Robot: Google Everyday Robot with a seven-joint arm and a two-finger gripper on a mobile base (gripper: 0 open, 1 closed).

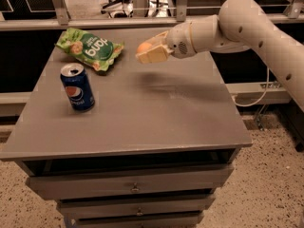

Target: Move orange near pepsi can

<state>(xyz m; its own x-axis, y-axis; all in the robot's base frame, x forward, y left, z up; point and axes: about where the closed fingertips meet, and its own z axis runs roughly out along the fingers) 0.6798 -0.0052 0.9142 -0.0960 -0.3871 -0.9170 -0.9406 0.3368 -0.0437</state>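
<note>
The robot's gripper should put the orange down on the grey table (99, 98) against the pepsi can, on the side facing the gripper.
The orange (143, 47) is a small round fruit held between the cream fingers of my gripper (148, 52), which is shut on it and carries it above the back middle of the grey table (142, 113). The pepsi can (77, 87), dark blue with a silver top and the round logo, stands upright on the left part of the table. The gripper is to the right of the can and farther back, about a third of the table's width away.
A green snack bag (90, 49) lies at the back left of the table, just behind the can. The table has drawers (135, 188) below its front edge. A metal rail (118, 20) runs behind the table.
</note>
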